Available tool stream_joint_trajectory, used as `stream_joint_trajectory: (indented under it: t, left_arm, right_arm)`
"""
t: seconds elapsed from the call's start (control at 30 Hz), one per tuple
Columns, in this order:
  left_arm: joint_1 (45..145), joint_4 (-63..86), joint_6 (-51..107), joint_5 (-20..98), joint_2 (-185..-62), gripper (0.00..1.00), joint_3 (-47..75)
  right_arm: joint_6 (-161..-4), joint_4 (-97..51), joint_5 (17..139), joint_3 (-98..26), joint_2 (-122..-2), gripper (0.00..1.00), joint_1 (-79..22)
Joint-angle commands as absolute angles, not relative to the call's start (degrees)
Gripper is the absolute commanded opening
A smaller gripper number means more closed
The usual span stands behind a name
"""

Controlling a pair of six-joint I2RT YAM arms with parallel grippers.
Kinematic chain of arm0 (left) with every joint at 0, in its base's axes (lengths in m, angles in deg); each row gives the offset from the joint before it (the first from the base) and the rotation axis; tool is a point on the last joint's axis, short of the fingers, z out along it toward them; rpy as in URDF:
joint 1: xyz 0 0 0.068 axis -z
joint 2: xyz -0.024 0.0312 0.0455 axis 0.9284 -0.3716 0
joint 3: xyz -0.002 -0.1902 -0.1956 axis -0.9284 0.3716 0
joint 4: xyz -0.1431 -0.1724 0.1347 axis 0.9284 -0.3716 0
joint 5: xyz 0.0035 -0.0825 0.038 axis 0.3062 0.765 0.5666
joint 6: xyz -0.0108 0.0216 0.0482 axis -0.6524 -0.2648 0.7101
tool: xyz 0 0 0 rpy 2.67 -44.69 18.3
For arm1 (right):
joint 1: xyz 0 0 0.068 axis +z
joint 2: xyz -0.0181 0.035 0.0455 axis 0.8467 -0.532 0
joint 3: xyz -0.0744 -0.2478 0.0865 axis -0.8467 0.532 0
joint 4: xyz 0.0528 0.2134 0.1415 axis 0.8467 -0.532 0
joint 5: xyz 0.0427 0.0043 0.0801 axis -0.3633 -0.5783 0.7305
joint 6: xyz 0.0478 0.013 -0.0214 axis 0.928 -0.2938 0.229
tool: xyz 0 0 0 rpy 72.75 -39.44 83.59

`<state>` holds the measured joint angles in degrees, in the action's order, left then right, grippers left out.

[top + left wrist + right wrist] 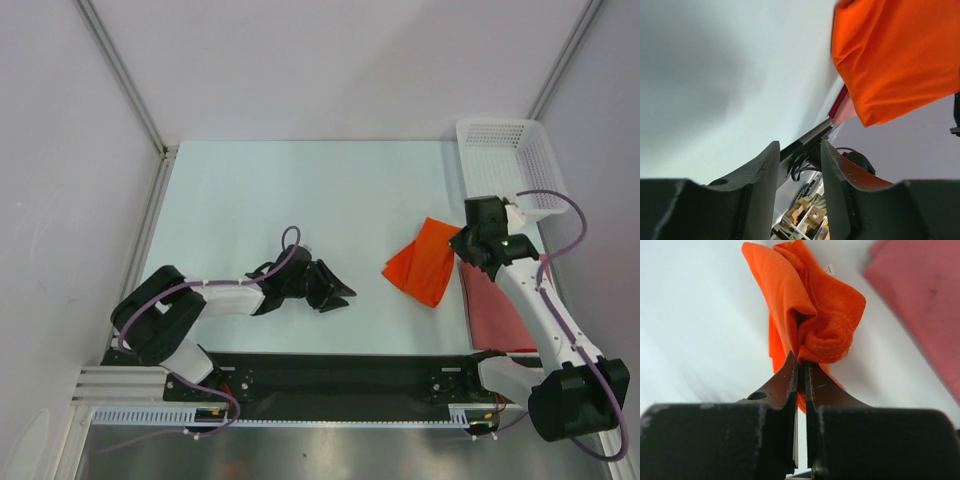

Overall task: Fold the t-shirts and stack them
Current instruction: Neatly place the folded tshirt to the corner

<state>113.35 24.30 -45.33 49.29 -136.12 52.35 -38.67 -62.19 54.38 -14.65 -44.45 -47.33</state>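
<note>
Next, I drop the orange t-shirt with my right gripper atop the folded brick-red t-shirt (516, 291), nearer its basket side.
The bright orange t-shirt (423, 262) hangs bunched over the table right of centre. My right gripper (462, 243) is shut on its bunched edge; in the right wrist view the orange t-shirt (815, 315) is pinched between my closed fingers (785, 382). The brick-red t-shirt (495, 310) lies folded flat at the right near edge, under my right arm, and shows in the right wrist view (925, 305). My left gripper (335, 290) hovers part open and empty above the table left of the orange t-shirt (895, 60).
A white lattice basket (510, 160) stands at the back right corner. White walls with metal posts enclose the table (280, 190). The black base rail (330, 375) runs along the near edge.
</note>
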Motion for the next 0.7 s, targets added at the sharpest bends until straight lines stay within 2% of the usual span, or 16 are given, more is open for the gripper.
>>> stream_joint_trajectory:
  t: [0.0, 0.2, 0.67]
  left_arm:
    - [111.4, 27.3, -43.1, 55.4, -134.2, 0.43, 53.0]
    - [108.8, 26.0, -41.0, 59.6, -131.5, 0.44, 54.4]
    - [106.6, 29.9, -41.0, 63.4, -132.5, 0.44, 55.6]
  right_arm:
    - [-31.6, -69.3, 45.7, -17.6, -42.0, 0.00, -50.2]
    - [-29.8, -72.8, 41.6, -23.2, -42.8, 0.00, -53.9]
    - [-33.6, -74.9, 46.8, -34.3, -48.7, 0.00, -70.1]
